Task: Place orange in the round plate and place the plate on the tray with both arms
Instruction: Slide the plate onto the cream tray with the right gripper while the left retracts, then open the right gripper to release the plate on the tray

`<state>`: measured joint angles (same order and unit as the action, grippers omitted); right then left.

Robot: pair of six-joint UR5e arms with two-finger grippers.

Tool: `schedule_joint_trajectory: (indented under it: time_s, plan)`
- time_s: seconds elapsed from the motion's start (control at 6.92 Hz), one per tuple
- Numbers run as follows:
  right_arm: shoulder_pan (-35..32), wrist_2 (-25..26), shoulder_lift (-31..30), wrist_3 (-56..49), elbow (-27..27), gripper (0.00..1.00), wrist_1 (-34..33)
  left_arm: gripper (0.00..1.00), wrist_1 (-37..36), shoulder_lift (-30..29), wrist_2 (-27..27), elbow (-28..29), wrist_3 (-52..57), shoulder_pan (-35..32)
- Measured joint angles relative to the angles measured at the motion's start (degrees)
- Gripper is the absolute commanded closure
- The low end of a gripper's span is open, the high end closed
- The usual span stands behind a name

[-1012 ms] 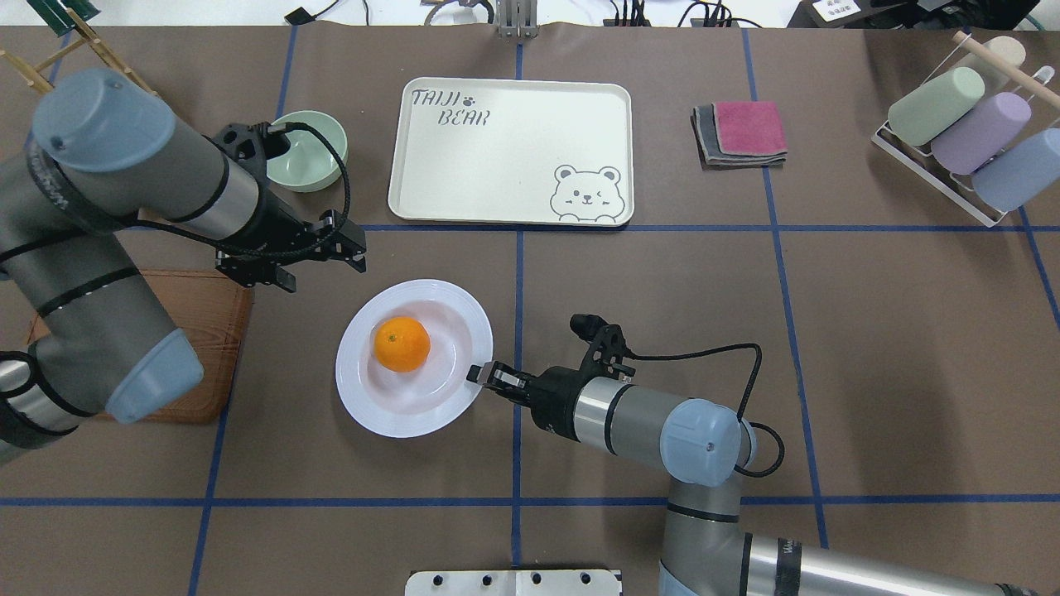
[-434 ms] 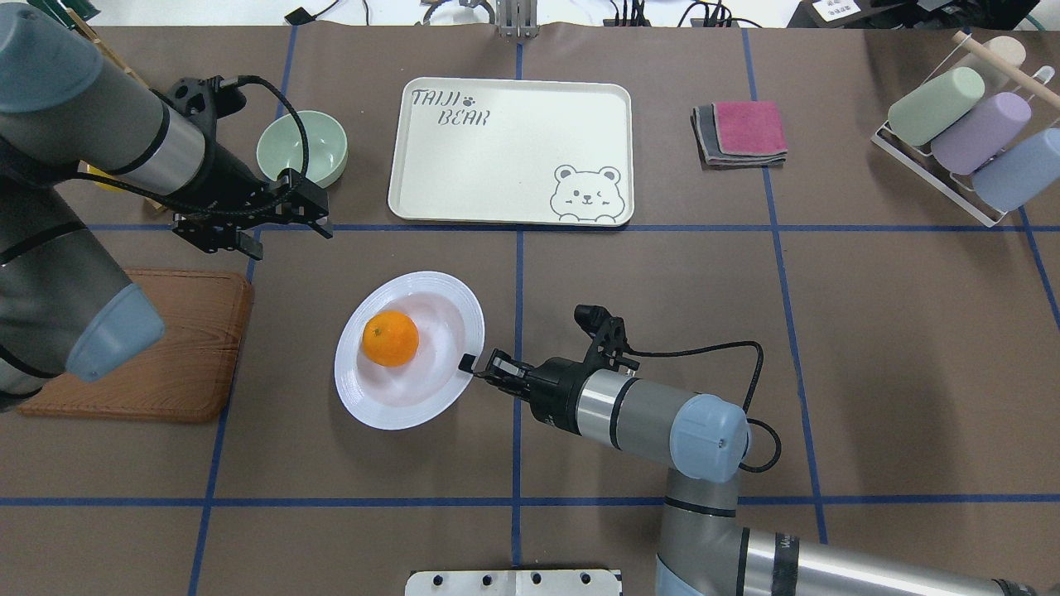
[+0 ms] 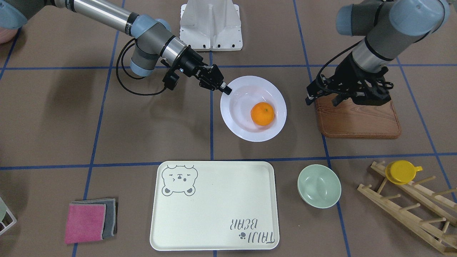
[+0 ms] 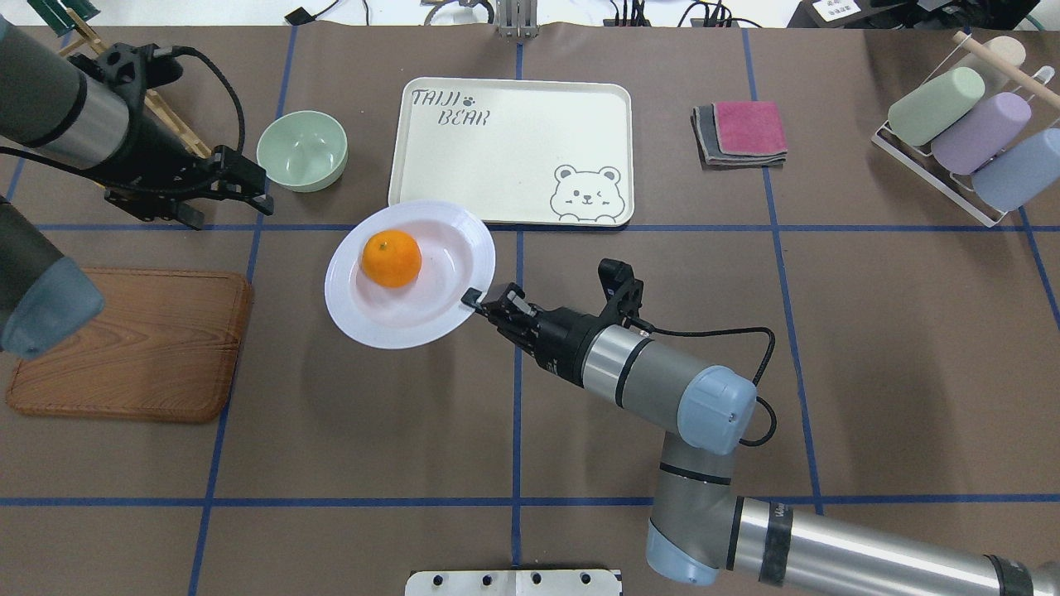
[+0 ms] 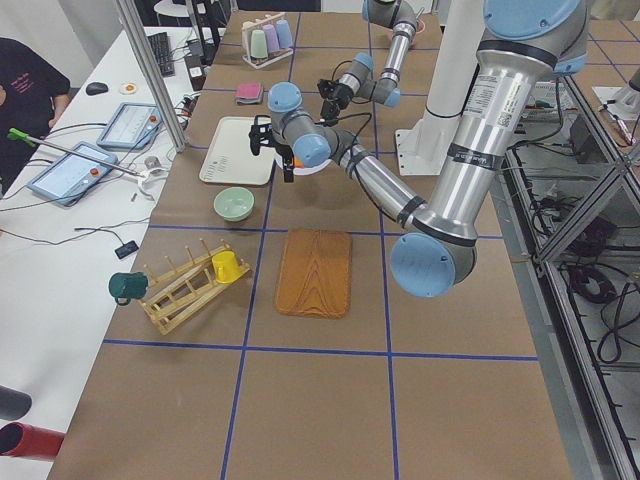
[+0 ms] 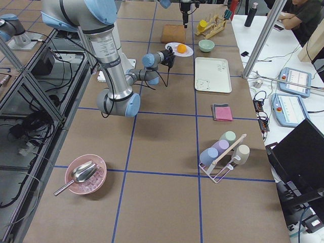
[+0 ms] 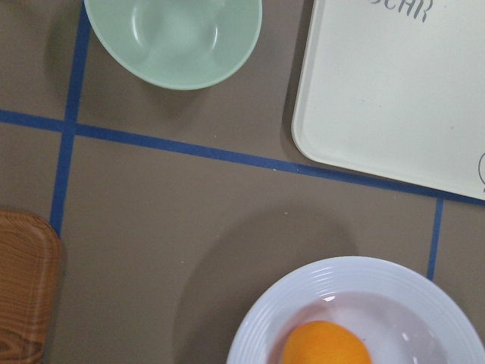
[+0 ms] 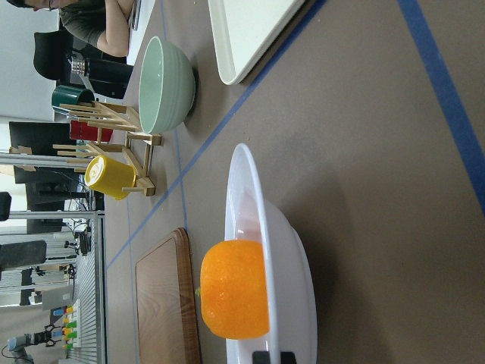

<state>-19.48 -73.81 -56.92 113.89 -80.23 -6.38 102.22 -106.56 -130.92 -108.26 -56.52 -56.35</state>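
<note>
My right gripper will set the white round plate down and let go of it on the cream tray [image 3: 221, 197], between the bear face and the lettering.
The orange [image 4: 391, 258] lies in the white round plate [image 4: 431, 314], toward its left side. My right gripper [image 4: 476, 300] is shut on the plate's right rim and holds it off the table, as its shadow below shows. From overhead the plate's far edge meets the near left corner of the cream tray [image 4: 513, 149]. Seen from the front, the plate [image 3: 239, 107] and orange [image 3: 262, 113] are short of the tray [image 3: 214, 205]. My left gripper [image 4: 225, 199] hangs open and holds nothing, left of the plate, near the green bowl. Its wrist view looks down on the plate rim [image 7: 341, 292].
A pale-green bowl [image 4: 301, 151] sits left of the tray. A brown wooden board [image 4: 128, 343] lies at the near left. A wooden rack with a yellow cup [image 3: 401, 171] stands at the far left, folded cloths [image 4: 741, 132] and a cup rack [image 4: 961, 124] at the right.
My right gripper has lifted the plate with the orange and carried it toward the tray. My left arm has drawn back to the left, away from the plate.
</note>
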Motion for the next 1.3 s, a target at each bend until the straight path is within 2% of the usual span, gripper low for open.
schedule_joint_trajectory:
  time_s: [0.14, 0.43, 0.72, 1.01, 1.16, 1.3]
  plan:
    - [-2.4, 3.2, 1.9, 3.6, 2.5, 1.0, -1.4, 0.02, 0.0, 2.7, 0.2, 0.3, 8.0, -2.2]
    - [-6.5, 7.7, 7.3, 9.8, 6.5, 1.0, -12.6, 0.02, 0.1, 6.4, 0.3, 2.1, 21.2, -6.2]
    - [-7.7, 10.1, 10.7, 14.0, 8.9, 1.0, -25.0, 0.02, 0.3, 7.0, 0.3, 3.8, 25.8, -7.8]
    - [-7.8, 10.5, 12.6, 16.7, 12.4, 1.0, -28.0, 0.02, 0.4, 7.3, 0.3, 4.1, 26.6, -8.1]
    - [-7.8, 10.6, 13.0, 17.8, 13.6, 0.46, -28.3, 0.02, 0.4, 7.4, 0.3, 4.1, 26.7, -8.1]
    - [-7.8, 10.5, 13.2, 18.1, 14.3, 0.02, -29.0, 0.02, 0.4, 7.4, 0.3, 4.1, 26.7, -8.2]
